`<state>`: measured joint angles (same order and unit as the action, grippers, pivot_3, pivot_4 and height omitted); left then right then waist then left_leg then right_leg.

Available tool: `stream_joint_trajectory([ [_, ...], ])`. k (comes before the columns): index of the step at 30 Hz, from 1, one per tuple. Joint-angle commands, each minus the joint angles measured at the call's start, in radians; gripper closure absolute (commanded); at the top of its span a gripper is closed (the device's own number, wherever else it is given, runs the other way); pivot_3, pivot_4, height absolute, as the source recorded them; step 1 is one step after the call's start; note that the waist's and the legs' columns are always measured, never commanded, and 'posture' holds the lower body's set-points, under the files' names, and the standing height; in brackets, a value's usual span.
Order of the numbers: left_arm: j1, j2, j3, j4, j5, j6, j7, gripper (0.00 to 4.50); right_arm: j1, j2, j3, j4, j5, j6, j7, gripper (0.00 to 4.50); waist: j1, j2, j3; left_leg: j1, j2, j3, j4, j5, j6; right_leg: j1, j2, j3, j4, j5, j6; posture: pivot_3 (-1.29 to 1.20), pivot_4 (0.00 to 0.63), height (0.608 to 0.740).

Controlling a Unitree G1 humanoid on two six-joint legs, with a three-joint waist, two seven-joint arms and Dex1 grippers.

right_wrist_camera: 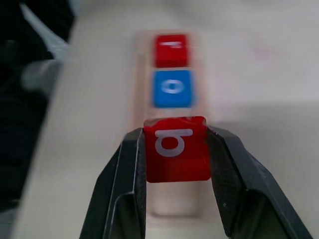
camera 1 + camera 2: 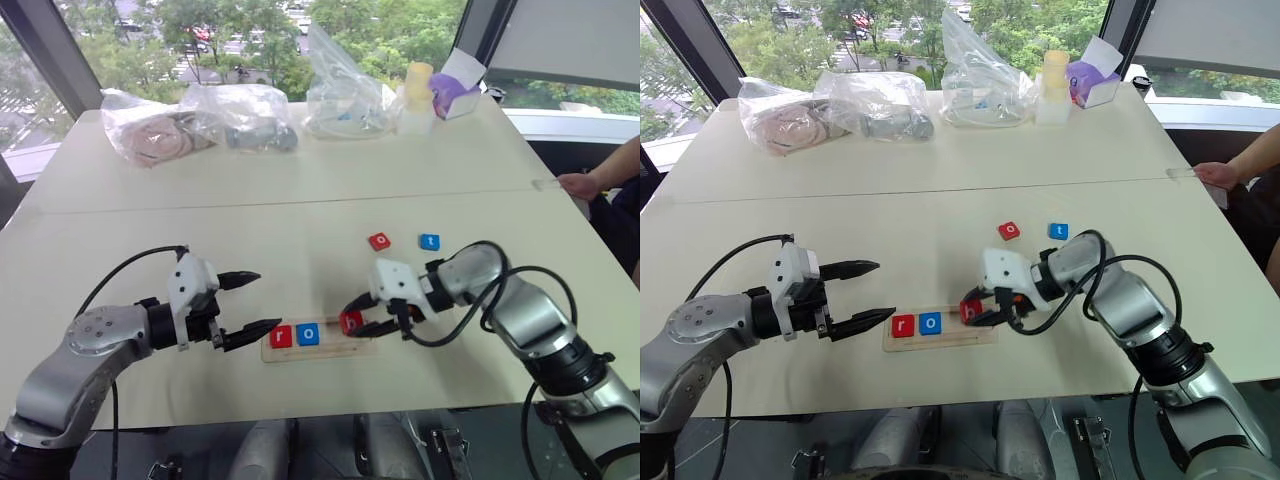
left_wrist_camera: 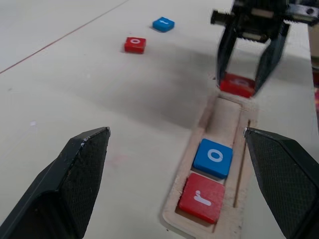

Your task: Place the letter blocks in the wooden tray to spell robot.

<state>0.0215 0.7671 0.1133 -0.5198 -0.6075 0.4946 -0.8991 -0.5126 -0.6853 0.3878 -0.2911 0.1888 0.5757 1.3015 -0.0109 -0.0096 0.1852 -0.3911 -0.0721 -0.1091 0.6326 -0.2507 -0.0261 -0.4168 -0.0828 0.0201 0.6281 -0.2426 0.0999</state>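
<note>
I need to use my right gripper to place the red b block in the wooden tray (image 2: 329, 333) (image 1: 173, 127) against the blue o block.
The wooden tray (image 2: 340, 349) lies near the table's front edge with a red r block (image 2: 282, 336) and a blue o block (image 2: 308, 334) side by side at its left end. My right gripper (image 2: 357, 320) is shut on a red b block (image 1: 175, 147), held just above the tray's right part, right of the blue o. A red o block (image 2: 379, 241) and a blue t block (image 2: 429, 241) lie loose on the table behind the tray. My left gripper (image 2: 257, 302) hovers open just left of the tray, holding nothing.
Plastic bags (image 2: 200, 120), a yellow-white bottle (image 2: 416, 98) and a purple box (image 2: 456, 92) crowd the table's far edge. A person's hand (image 2: 585, 183) rests at the right edge, holding a thin clear strip (image 2: 548, 184).
</note>
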Motion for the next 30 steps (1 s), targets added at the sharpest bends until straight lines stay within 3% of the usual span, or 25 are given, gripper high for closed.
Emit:
stream_joint_trajectory([
  [1,0.008,0.014,0.021,-0.044,-0.028,0.003,-0.018,0.0,-0.01,0.015,0.009,-0.034,0.004,0.026,-0.036,3.35,-0.001,0.0,0.0,0.0,0.0,0.0,0.0,0.0,0.0,0.0,0.0,0.0,0.0,0.0,0.0,0.0,0.15,0.74],
  [25,0.023,0.018,0.043,-0.106,-0.064,0.072,0.03,0.0,-0.018,0.1,0.115,0.044,-0.052,0.019,-0.159,3.35,-0.001,0.0,0.0,0.0,0.0,0.0,0.0,0.0,0.0,-0.001,0.001,0.0,0.001,0.001,0.002,0.0,0.15,0.74],
  [30,0.02,0.019,0.039,-0.104,-0.065,0.07,0.036,0.0,-0.019,0.1,0.113,0.049,-0.052,0.018,-0.155,0.9,-0.001,0.0,0.0,0.0,0.0,0.0,0.0,0.0,0.0,-0.001,0.001,0.0,0.001,0.001,0.002,0.0,0.15,0.74],
])
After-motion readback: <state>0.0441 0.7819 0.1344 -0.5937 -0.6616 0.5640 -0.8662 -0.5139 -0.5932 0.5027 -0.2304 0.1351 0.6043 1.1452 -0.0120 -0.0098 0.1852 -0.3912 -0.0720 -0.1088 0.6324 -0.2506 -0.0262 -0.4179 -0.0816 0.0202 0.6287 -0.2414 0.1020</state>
